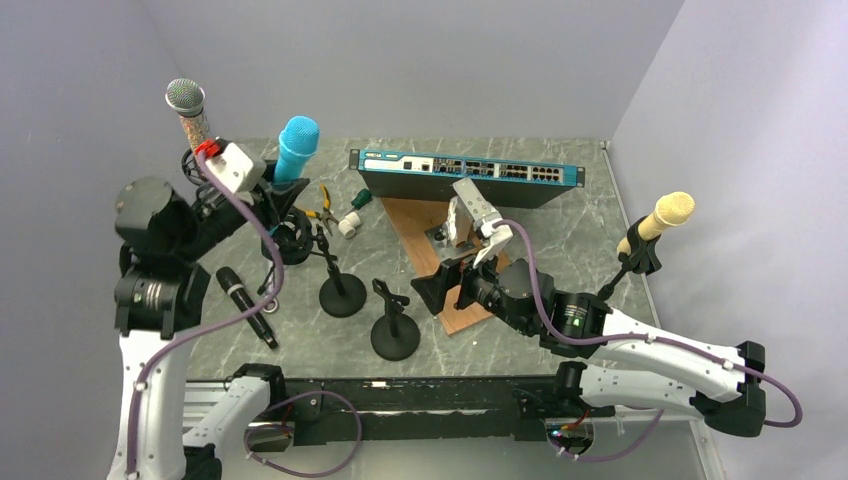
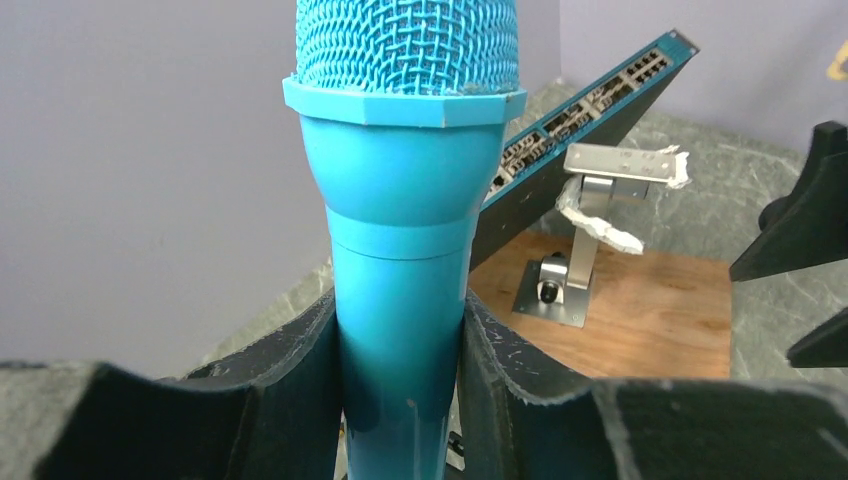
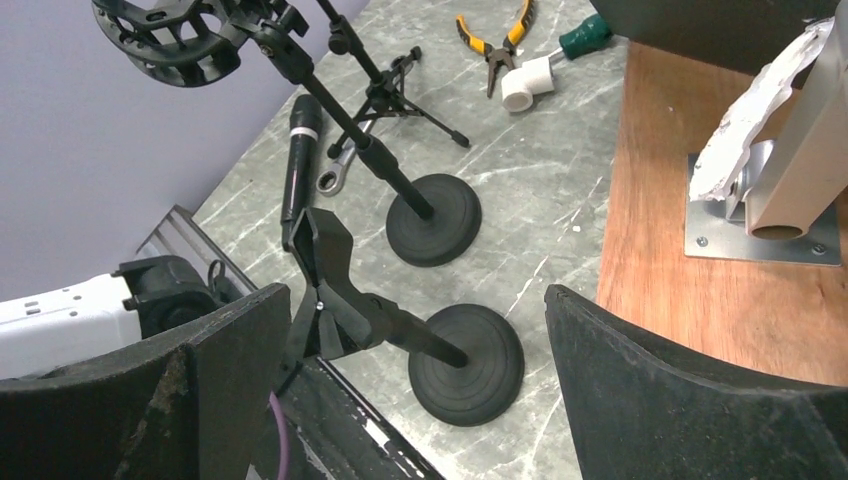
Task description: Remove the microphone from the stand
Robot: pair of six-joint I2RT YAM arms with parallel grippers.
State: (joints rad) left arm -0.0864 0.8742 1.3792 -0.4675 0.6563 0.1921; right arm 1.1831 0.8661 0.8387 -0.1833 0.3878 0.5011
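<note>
The robot's left gripper needs to release the blue microphone on the table (image 1: 229, 311) between the black microphone and the nearby side.
The blue microphone (image 1: 297, 148) (image 2: 400, 250) is held upright at the back left, clear of the empty black ring mount of a stand (image 1: 292, 240) (image 3: 165, 40) with a round base (image 1: 342, 296). My left gripper (image 1: 272, 195) (image 2: 400, 335) is shut on the microphone's blue body, one dark finger (image 2: 300, 380) pressed against each side. My right gripper (image 1: 450, 290) (image 3: 405, 300) hangs open near the table's middle, above a short empty stand (image 1: 393, 325) (image 3: 470, 365), with nothing between its fingers.
A silver-headed microphone (image 1: 185, 100) rises behind the left arm. At the right a yellow microphone (image 1: 665, 215) sits on its stand. A black microphone (image 1: 245, 305) (image 3: 300, 160) lies on the table. A network switch (image 1: 465, 175), wooden board (image 1: 420, 230) and pliers (image 1: 322, 205) lie further back.
</note>
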